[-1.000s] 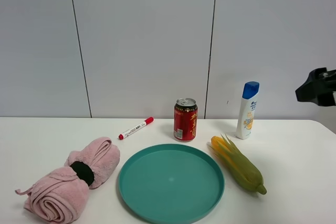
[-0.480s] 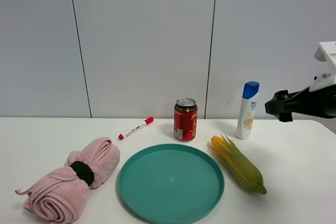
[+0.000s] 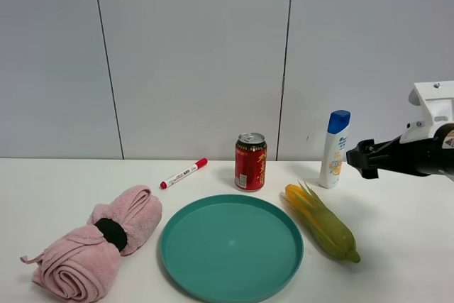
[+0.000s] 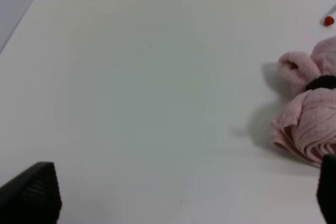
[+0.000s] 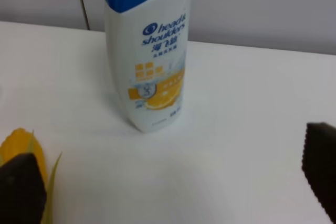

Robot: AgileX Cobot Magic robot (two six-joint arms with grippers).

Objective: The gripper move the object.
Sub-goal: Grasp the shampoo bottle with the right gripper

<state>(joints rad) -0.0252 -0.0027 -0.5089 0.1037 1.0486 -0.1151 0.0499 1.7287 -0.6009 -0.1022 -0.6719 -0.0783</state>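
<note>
I will close my right gripper on the middle of the shampoo bottle [image 3: 334, 147] [image 5: 149, 45], under its blue cap and just above the yellow part of the label.
The white shampoo bottle [image 3: 334, 149] with a blue cap and blue-and-yellow label stands upright at the back right of the table. My right gripper [image 3: 354, 158] hovers just to its right, apart from it, at about mid-bottle height. In the right wrist view the bottle [image 5: 148, 51] stands ahead between the two widely spread black fingertips [image 5: 20, 192], so the right gripper [image 5: 170, 174] is open and empty. My left gripper [image 4: 184, 195] is open over bare table; it does not show in the exterior view.
A red drink can [image 3: 250, 162] stands left of the bottle. A corn cob [image 3: 320, 223] lies in front of the bottle. A teal plate [image 3: 231, 246], a red-capped marker [image 3: 183, 173] and a rolled pink towel [image 3: 96, 243] lie further left.
My right arm has come in from the right edge, moving left and slightly down until its gripper is right beside the bottle. Nothing else moved.
</note>
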